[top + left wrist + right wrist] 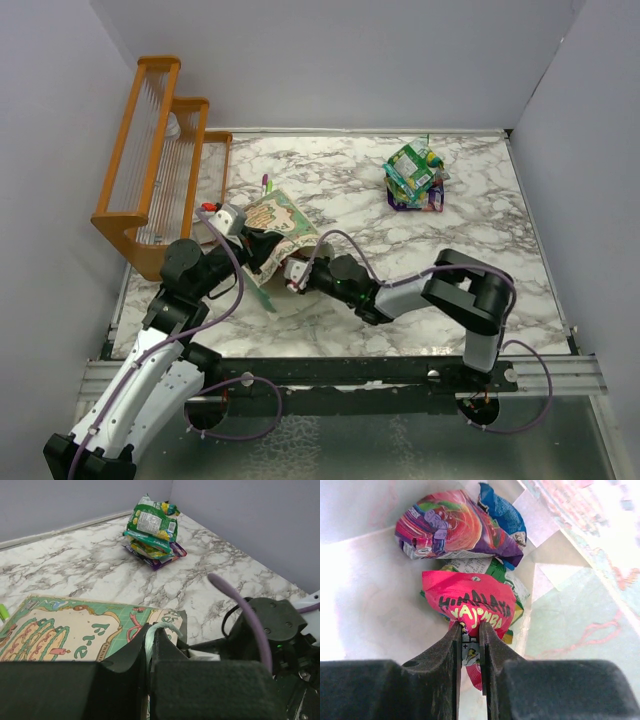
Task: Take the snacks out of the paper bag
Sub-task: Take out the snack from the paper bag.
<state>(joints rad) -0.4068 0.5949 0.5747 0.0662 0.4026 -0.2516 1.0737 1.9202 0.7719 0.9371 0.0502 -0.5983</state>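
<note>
I will release the pink-red packet with my right gripper on the marble table [404,221], just in front of the pile of snacks.
The mint-green paper bag [277,228] lies on its side on the marble table, picture face up [75,627]. My left gripper [149,632] is shut on the bag's mint cord handle. My right gripper [470,626] is inside the bag and shut on a pink-red snack packet [470,605]. Behind it in the bag lie a green packet [507,580] and a purple packet [455,527]. A pile of green and purple snack packets [415,175] sits on the table at the far right, also in the left wrist view [152,530].
An orange wooden rack [160,160] stands at the far left by the wall. Two thin markers [267,185] lie just behind the bag. Grey walls enclose the table on three sides.
</note>
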